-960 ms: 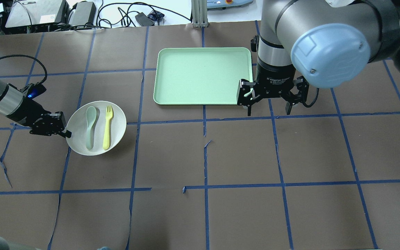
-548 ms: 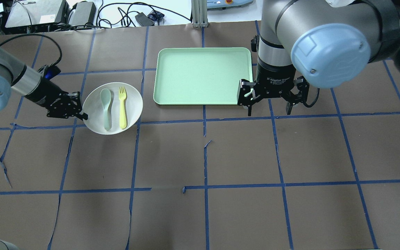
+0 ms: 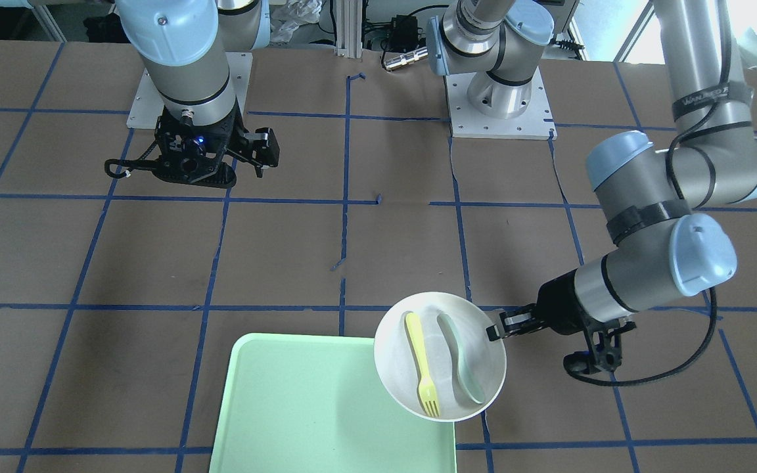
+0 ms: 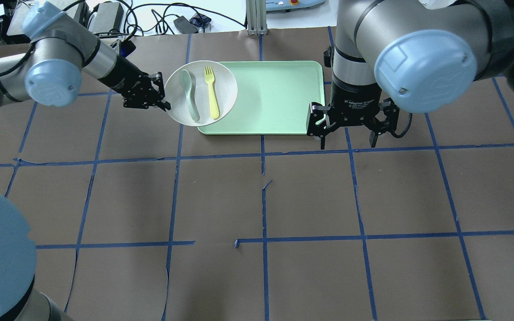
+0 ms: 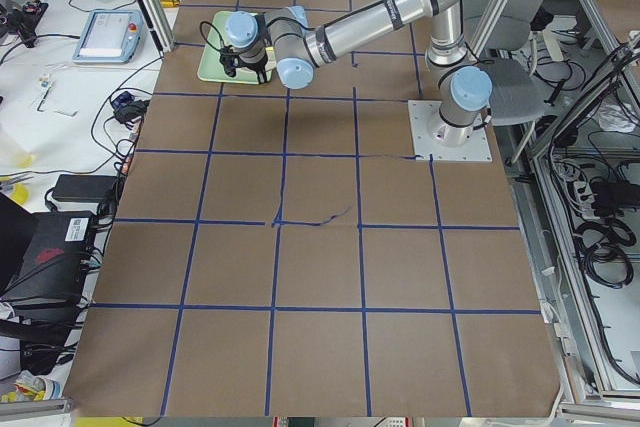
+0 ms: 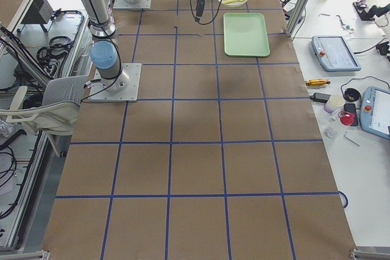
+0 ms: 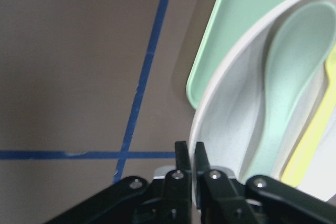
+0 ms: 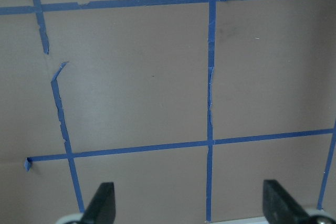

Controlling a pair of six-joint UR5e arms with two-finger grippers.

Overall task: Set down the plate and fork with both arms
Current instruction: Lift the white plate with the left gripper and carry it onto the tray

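Observation:
Next, I let go of the off-white plate with my left gripper on the mint-green tray, setting it midway point(image 3: 340, 399) along the edge that is nearest to my arms.
My left gripper point(image 4: 164, 105) is shut on the rim of the off-white plate point(image 4: 225, 89) and holds it in the air over the left end of the mint-green tray point(image 4: 275, 98). The pale-yellow fork point(image 4: 211, 92) and a teal-green spoon point(image 4: 189, 97) lie in the plate. The front view shows the plate point(image 3: 391, 368), the fork point(image 3: 420, 366) and my left gripper point(image 3: 493, 332) at the tray's corner. The left wrist view shows the jaws pinched on the plate rim point(image 7: 210, 129). My right gripper point(image 4: 347, 139) hangs open and empty beside the tray's right edge.
The tray point(image 3: 299, 407) lies at the far middle of the brown papered table with blue tape lines. Cables and boxes point(image 4: 60, 18) lie beyond the table's far edge. The right arm's elbow point(image 4: 422, 67) looms over the far right.
My left gripper has carried the plate with fork and spoon up and to the right, from the left of the table to over the tray's left end. The right arm has not moved.

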